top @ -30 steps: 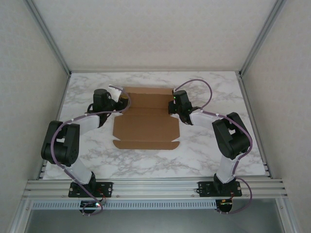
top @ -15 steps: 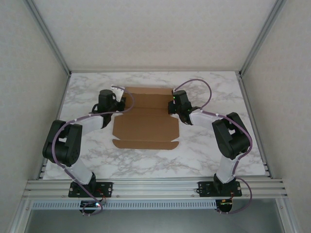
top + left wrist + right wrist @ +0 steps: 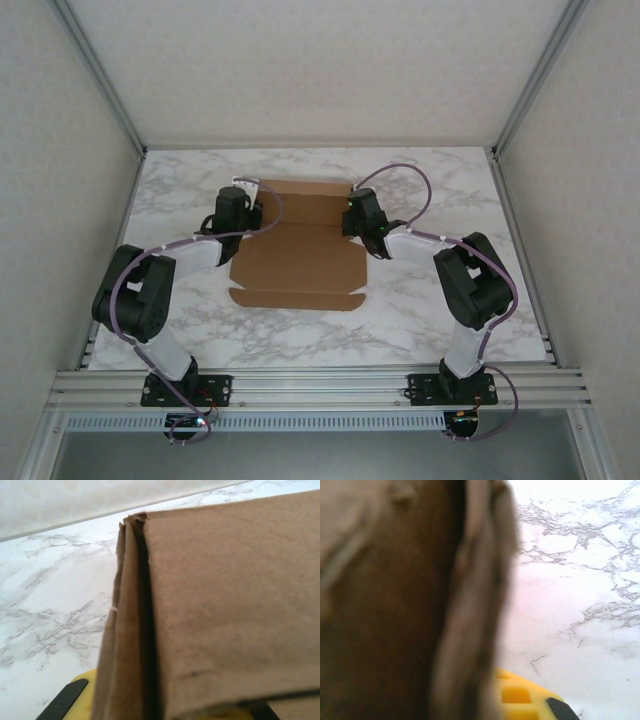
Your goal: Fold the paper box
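Note:
There is an open gap between the doubled side flap (image 3: 122,695) and the box's back panel. My left gripper should open, back away and then return to the top corner to pinch the side flap and the panel together.
The paper box (image 3: 300,262) is a partly folded brown cardboard sheet with its back wall standing up, lying on the marble table (image 3: 420,310). My left gripper (image 3: 250,208) is at its back left corner. In the left wrist view a raised, doubled side flap (image 3: 127,645) of the box (image 3: 230,605) runs down between the yellow pads (image 3: 82,697), and the gripper (image 3: 150,712) is shut on it. My right gripper (image 3: 350,217) is at the back right edge. There a blurred cardboard flap (image 3: 470,630) lies against its yellow pad (image 3: 520,697), and the gripper (image 3: 470,705) is shut on it.
Metal frame posts (image 3: 100,80) and white walls close in the table at the back and sides. Bare marble lies in front of the box and to the right of the right arm (image 3: 470,280). Purple cables (image 3: 410,175) loop over both arms.
My left gripper has moved right to the box's back left corner and closed on the flap. The right gripper has edged slightly left, and the box's sides have drawn in a little.

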